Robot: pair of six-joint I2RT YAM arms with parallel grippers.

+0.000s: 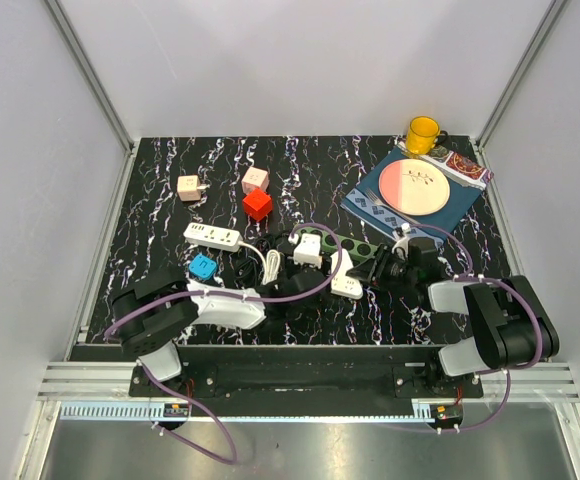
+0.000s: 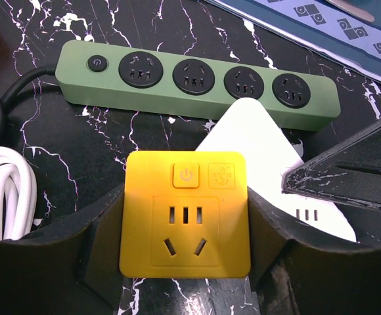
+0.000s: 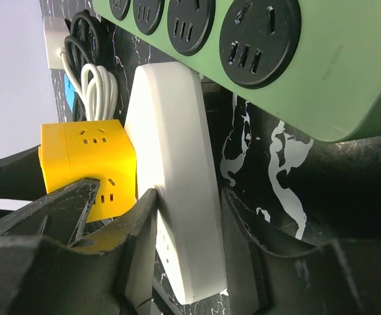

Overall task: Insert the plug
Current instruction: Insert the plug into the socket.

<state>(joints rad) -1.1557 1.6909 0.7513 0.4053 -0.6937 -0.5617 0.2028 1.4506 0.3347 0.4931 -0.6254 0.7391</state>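
Next, my left gripper lets go of the yellow cube socket on the left corner (image 1: 314,275) (image 2: 169,226) of the white triangular power strip.
My left gripper (image 2: 185,226) is shut on a yellow cube socket (image 2: 185,213), its socket face towards the camera; no prongs show. My right gripper (image 3: 180,243) is shut on the edge of a white triangular power socket (image 3: 177,190), which it holds roughly flat beside the cube (image 3: 89,167). The white triangular power socket (image 2: 256,147) lies right behind the cube, touching it. A green four-socket strip (image 2: 197,82) lies just beyond both. In the top view the two grippers, left (image 1: 290,290) and right (image 1: 372,270), meet at the white triangular power socket (image 1: 347,287); the cube is hidden under the left gripper there.
A coiled white cable (image 2: 6,190) and a black cable lie left of the cube. A white strip (image 1: 213,236), a blue cube (image 1: 203,266), a red cube (image 1: 257,204) and two pale cubes sit at the left back. A plate (image 1: 417,186) on a blue mat and a yellow mug (image 1: 422,134) sit at the back right.
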